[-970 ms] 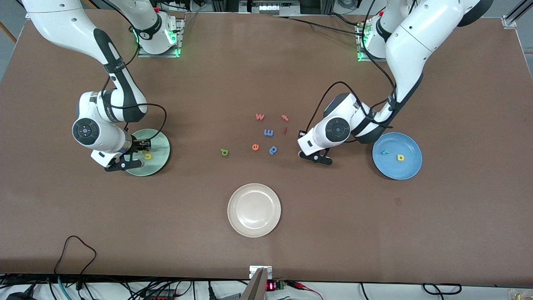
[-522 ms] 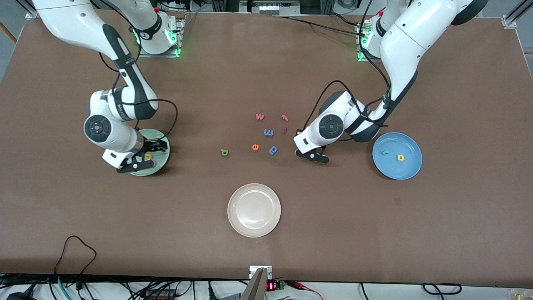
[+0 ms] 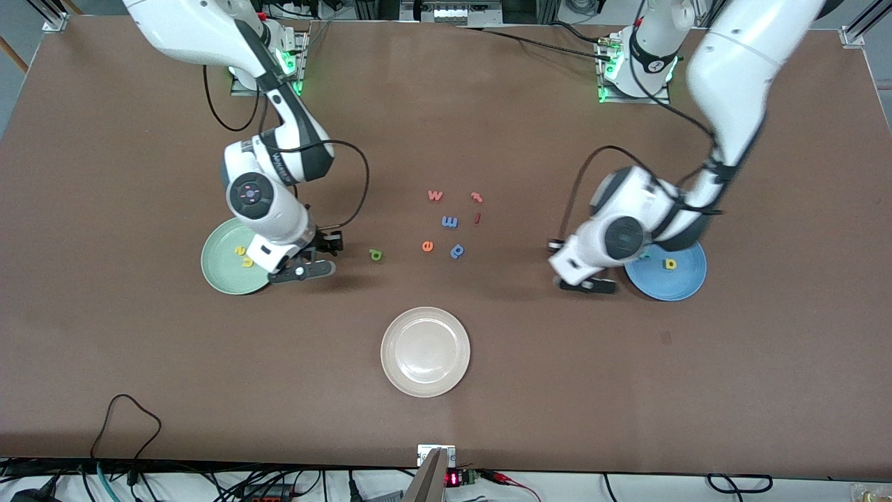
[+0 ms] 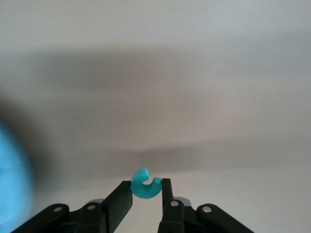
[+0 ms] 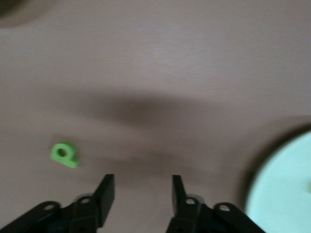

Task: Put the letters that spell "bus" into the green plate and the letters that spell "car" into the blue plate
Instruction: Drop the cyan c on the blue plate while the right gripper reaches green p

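Observation:
Next, my left gripper lets go of the teal c in the blue plate [image 3: 650, 276] beside the yellow a, toward the white plate.
My left gripper [image 4: 146, 187] is shut on the teal c [image 4: 146, 183] and hangs over the table just beside the blue plate [image 3: 679, 282]. That plate holds a yellow a [image 3: 670, 263] and a teal r [image 3: 644, 256], which the arm partly hides. My right gripper [image 5: 142, 187] is open and empty, low over the table beside the green plate [image 3: 219, 275]. Two yellow letters [image 3: 244, 256] lie in the green plate. The green p [image 3: 375, 255] lies on the table between my right gripper [image 3: 310, 268] and the loose letters; the right wrist view shows the p [image 5: 63, 154] too.
A cluster of loose letters lies mid-table: a red w [image 3: 435, 195], a red t [image 3: 477, 197], a blue m [image 3: 449, 222], a red i [image 3: 477, 217], an orange e [image 3: 427, 245] and a blue p [image 3: 457, 250]. A white plate [image 3: 425, 352] stands nearer the front camera.
My right gripper has left the green plate and moved toward the green p. My left gripper has swung from beside the blue p to beside the blue plate.

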Robot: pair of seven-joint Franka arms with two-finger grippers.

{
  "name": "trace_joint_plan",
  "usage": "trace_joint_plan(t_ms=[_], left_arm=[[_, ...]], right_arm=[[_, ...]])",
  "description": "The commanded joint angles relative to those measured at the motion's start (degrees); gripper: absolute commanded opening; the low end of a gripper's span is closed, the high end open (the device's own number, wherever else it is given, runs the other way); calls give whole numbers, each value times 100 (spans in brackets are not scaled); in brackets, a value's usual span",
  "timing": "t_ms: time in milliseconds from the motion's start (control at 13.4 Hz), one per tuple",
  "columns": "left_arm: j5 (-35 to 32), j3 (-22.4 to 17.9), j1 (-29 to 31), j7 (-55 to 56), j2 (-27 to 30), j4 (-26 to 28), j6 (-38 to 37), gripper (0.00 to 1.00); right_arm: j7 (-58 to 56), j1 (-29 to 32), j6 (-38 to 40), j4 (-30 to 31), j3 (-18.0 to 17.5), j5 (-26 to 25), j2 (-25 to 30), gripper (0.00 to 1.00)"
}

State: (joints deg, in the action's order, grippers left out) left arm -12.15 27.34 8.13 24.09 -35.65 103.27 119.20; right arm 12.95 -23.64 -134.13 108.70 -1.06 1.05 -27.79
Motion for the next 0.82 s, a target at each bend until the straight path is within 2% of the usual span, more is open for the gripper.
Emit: trace_joint_plan(t_ms=[0,299,597,746], left_arm=[[-121,69,880,-421,137,141,-283,14],[-400,52,1445,-845,94,141,-266,14],[-542,43,1498,-827,-187,88,155,14],[-551,34,1498,-827,-266,27,374,19]], right_arm=[[382,-360,-60,-200,53,97,-287,52],[628,-615,-315,-200,53,106,-472,51],[770,-809,-500,-261,53,97,-639,51],[762,-879,-500,-489,53,97,-744,51]])
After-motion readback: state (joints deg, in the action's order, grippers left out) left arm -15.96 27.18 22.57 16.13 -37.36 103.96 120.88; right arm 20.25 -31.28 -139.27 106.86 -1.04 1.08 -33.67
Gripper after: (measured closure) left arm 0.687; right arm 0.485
